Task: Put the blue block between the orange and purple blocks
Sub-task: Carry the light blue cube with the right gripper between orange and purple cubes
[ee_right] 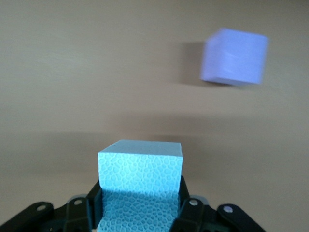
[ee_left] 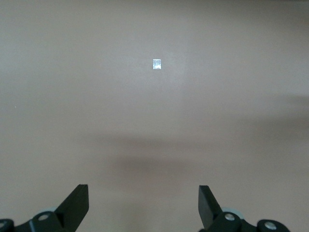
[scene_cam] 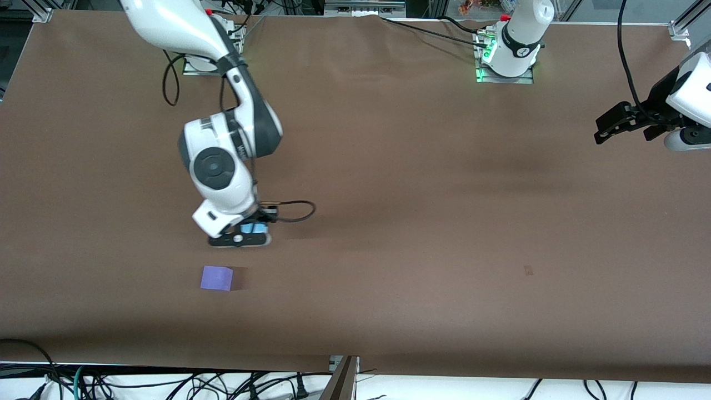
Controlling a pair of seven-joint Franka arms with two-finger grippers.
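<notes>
My right gripper should set the blue block on the table a short way from the purple block (scene_cam: 225, 200), toward my arm's base.
My right gripper (scene_cam: 251, 230) is shut on the light blue block (scene_cam: 254, 227) and holds it well above the table, behind the purple block (scene_cam: 216, 278). In the right wrist view the blue block (ee_right: 140, 179) sits between the black fingers (ee_right: 190, 212), with the purple block (ee_right: 235, 57) on the table a short way off and apart from it. The orange block is not in any view. My left gripper (scene_cam: 601, 130) waits open and empty over the table's edge at the left arm's end; its fingers (ee_left: 77, 203) stand wide apart.
The brown table (scene_cam: 422, 183) carries a small pale mark (scene_cam: 528, 270) toward the left arm's end, also in the left wrist view (ee_left: 156, 64). A black cable (scene_cam: 297, 211) loops off the right wrist. Cables hang below the table's front edge.
</notes>
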